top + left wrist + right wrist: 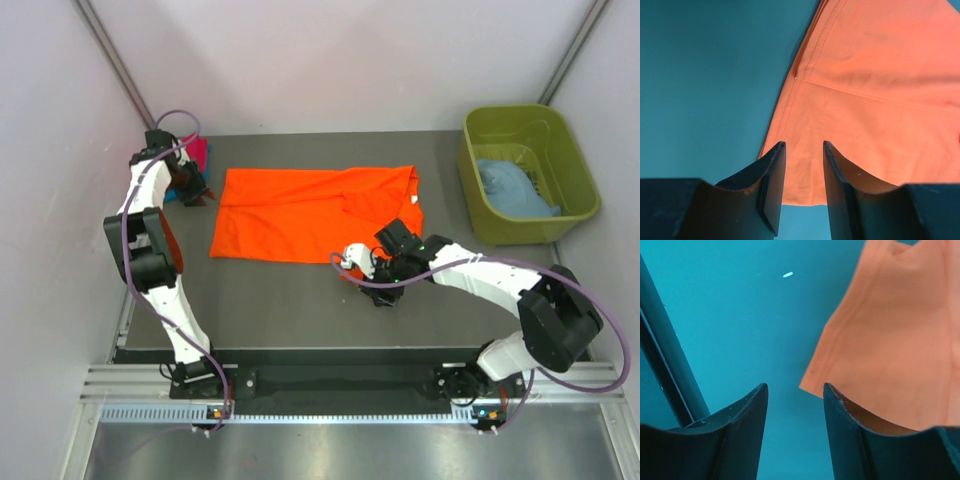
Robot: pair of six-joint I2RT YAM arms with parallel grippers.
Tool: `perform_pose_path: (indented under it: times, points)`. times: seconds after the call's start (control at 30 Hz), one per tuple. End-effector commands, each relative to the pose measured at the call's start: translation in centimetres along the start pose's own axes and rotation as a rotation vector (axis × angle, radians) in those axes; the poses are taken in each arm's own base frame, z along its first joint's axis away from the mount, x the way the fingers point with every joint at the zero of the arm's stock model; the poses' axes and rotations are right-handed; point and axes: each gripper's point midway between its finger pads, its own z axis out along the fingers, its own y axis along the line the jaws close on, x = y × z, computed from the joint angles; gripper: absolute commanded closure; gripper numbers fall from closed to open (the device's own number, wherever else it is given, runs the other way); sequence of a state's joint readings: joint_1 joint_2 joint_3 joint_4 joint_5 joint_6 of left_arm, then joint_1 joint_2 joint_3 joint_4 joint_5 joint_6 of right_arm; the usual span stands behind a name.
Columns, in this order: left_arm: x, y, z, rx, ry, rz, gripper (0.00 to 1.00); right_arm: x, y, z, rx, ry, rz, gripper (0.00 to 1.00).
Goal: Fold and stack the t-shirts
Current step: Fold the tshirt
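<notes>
Next, I close my left gripper on the near corner (213, 254) of the bright orange t-shirt, at the end nearest the crimson-pink t-shirt.
The bright orange t-shirt (315, 212) lies spread across the middle of the dark table. My left gripper (203, 195) hangs at the shirt's left edge. In the left wrist view it (804, 145) is open, with a corner of the orange cloth (875, 85) lying under the gap and nothing pinched. My right gripper (383, 290) is low at the shirt's near right corner. In the right wrist view it (795, 386) is open over bare table, with the orange corner (890, 340) beside its right finger. A crimson-pink t-shirt (198, 155) lies at the far left behind my left wrist. A light blue t-shirt (510, 188) lies in the tub.
The olive-green plastic tub (478, 200) stands at the table's far right edge. Pale walls close in on the left, back and right. A dark rail (670, 375) runs along the left of the right wrist view.
</notes>
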State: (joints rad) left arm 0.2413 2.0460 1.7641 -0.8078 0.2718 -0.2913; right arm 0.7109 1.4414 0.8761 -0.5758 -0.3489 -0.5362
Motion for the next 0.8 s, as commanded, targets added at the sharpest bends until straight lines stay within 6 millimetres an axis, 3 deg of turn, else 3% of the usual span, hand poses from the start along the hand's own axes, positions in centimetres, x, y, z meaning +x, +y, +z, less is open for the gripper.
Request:
perform_pose_path:
  times: [0.0,0.13,0.57,0.77]
  points:
    - [-1.5,-1.1,-2.8,0.024,-0.077,0.007,0.59,-0.1,0.4,0.7,-0.001,0.014,-0.066,0.52]
    - [-1.3,-0.9,-3.0,0.010,-0.082,0.006,0.59,-0.2,-0.5,1.5,0.031,0.020,-0.073,0.52]
    - [-1.5,-0.7,-3.6,-0.008,-0.105,0.017,0.59,2.1,-1.3,3.4,0.074,0.093,-0.115,0.56]
    - [-0.4,0.7,-4.1,-0.078,-0.083,0.018,0.59,2.3,-1.5,3.6,0.086,0.103,-0.131,0.83]
